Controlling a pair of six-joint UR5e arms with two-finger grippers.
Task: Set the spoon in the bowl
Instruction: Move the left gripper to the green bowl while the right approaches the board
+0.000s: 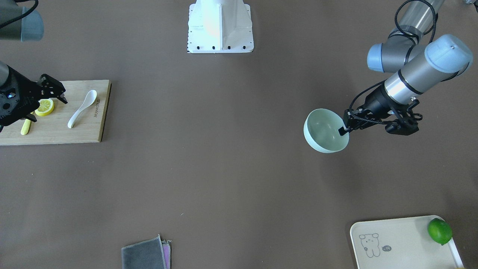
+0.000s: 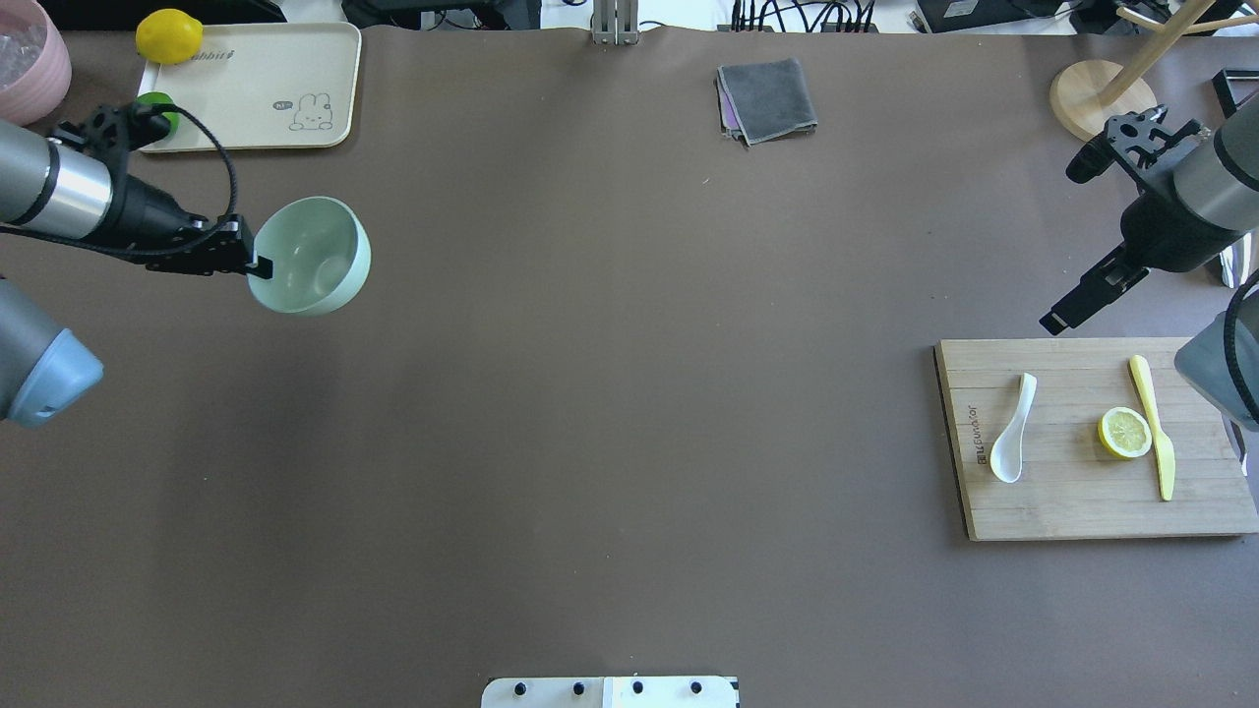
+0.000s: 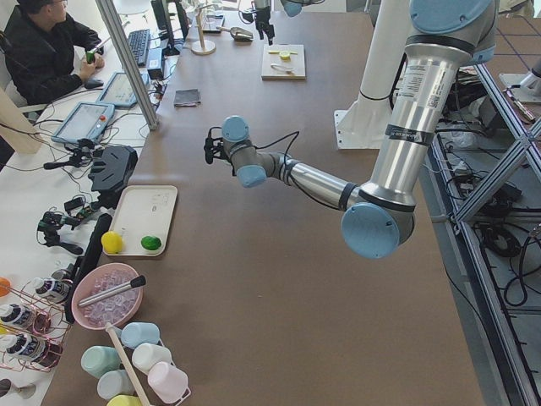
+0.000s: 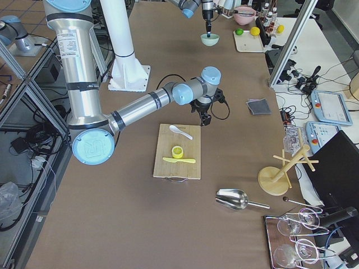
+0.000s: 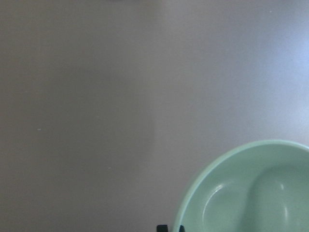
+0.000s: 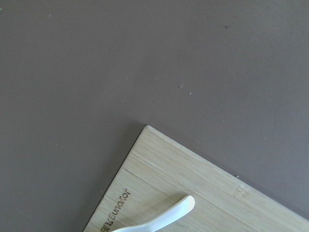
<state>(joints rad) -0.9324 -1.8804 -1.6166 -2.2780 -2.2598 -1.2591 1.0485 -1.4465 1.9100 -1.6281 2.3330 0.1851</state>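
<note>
Next, I set the mint-green bowl down with my left gripper on the bare table (image 1: 226,130) in front of the white stand.
The white spoon (image 1: 82,108) lies on a wooden cutting board (image 1: 56,134), scoop toward the robot; it also shows in the overhead view (image 2: 1013,442) and its handle in the right wrist view (image 6: 159,220). My right gripper (image 1: 48,109) is open and empty, above the board next to the spoon. The mint-green bowl (image 2: 315,256) is held off the table by my left gripper (image 2: 258,265), shut on its rim. The bowl (image 1: 325,129) is tilted and empty, far from the spoon across the table.
A lemon slice (image 2: 1124,433) and a yellow plastic knife (image 2: 1153,423) share the board. A cream tray (image 2: 246,88) with a lemon (image 2: 169,35) and a lime (image 1: 440,231) is beyond the bowl. A grey cloth (image 2: 767,98) lies at the far edge.
</note>
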